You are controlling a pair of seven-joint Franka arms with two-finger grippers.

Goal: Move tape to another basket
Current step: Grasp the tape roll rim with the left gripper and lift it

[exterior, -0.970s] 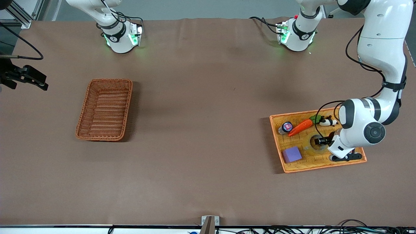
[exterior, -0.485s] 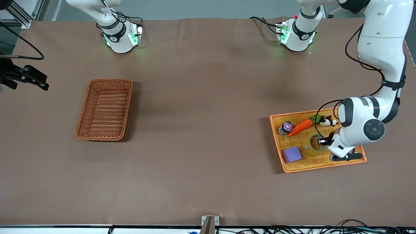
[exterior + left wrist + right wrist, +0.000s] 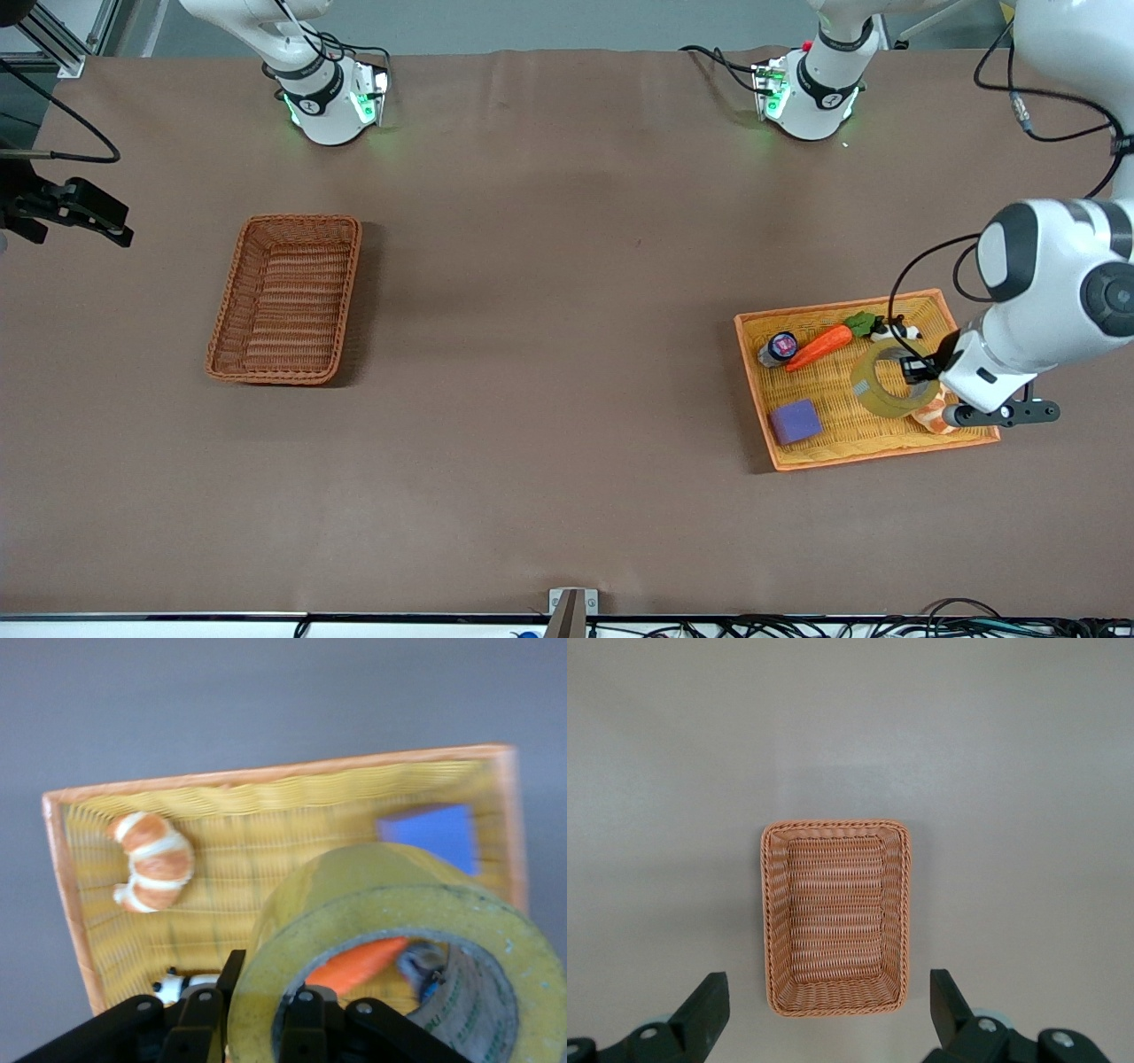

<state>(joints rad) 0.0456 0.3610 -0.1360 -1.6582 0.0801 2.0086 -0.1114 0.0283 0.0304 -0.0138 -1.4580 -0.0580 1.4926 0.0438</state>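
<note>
My left gripper has the tape, which hangs well above the yellow tray. It will let the tape go on the bare table [image 3: 527, 328] between the reddish-brown basket and the yellow tray.
The tape [image 3: 882, 391], a yellowish ring with a grey core, hangs tilted well above the flat yellow tray [image 3: 842, 307]. My left gripper [image 3: 917, 369] is shut on its wall, one finger inside the ring and one outside. In the left wrist view the tape [image 3: 372, 895] fills the foreground over the tray [image 3: 266, 780], with the left gripper [image 3: 266, 999] clamped on it. The reddish-brown basket [image 3: 299, 219] lies toward the right arm's end of the table. My right gripper [image 3: 828, 997] waits open, high over the basket [image 3: 833, 827], holding nothing.
In the tray lie a carrot [image 3: 819, 347], a purple block [image 3: 795, 421], a small jar [image 3: 782, 346], a panda toy [image 3: 895, 332] and a croissant [image 3: 935, 415]. The left wrist view shows the croissant [image 3: 152, 859] and the block [image 3: 430, 835] too.
My left gripper shut on the tape and lifted it off the tray floor toward the left arm's end. The croissant, hidden before by the arm, now shows.
</note>
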